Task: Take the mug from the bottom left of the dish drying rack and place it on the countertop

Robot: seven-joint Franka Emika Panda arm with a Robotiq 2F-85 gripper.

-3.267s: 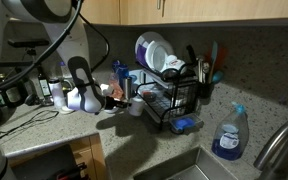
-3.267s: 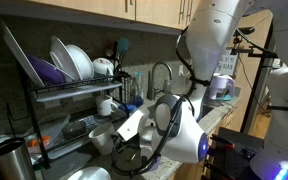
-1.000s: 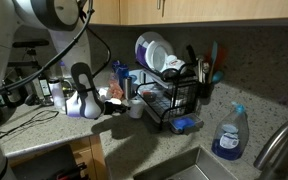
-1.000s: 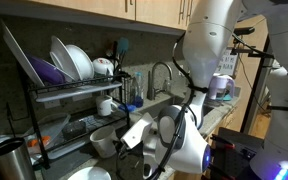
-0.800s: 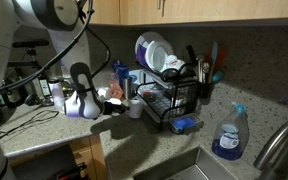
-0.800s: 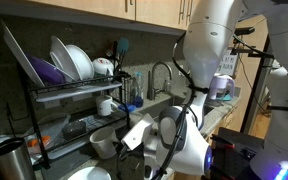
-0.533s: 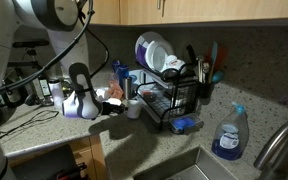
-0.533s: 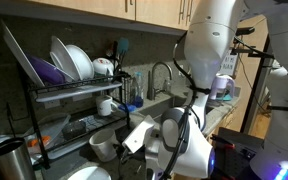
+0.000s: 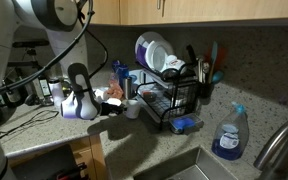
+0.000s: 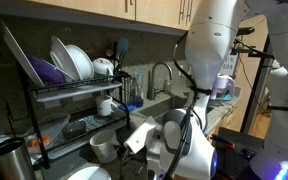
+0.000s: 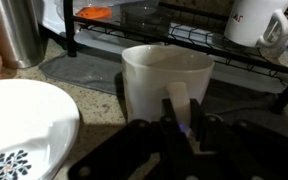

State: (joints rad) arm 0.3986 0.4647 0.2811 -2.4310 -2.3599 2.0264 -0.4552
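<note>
The robot's gripper should release the mug, now low in front of the rack, on the countertop (image 9: 132,115) (image 11: 159,128) between the white patterned bowl and the dish drying rack.
The whitish mug (image 11: 162,72) stands upright just in front of the black wire dish drying rack (image 11: 199,42), low over the speckled countertop (image 11: 92,97); I cannot tell whether its base touches. My gripper (image 11: 179,112) is shut on the mug's handle. In both exterior views the mug (image 9: 133,108) (image 10: 103,148) sits at the tip of the gripper (image 9: 118,104) (image 10: 125,143), beside the rack (image 9: 172,98) (image 10: 46,96) and outside it.
A white patterned bowl (image 11: 22,132) and a steel tumbler (image 11: 18,30) sit close to the mug. Another white mug (image 11: 254,18) stays on the rack. A bottle of blue dish soap (image 9: 229,135), faucet (image 9: 278,140) and sink (image 9: 184,168) lie beyond the rack. Bottles crowd the counter corner (image 9: 52,88).
The arm has carried the mug a little further away from the rack and slightly lower. The grip on the mug has not changed.
</note>
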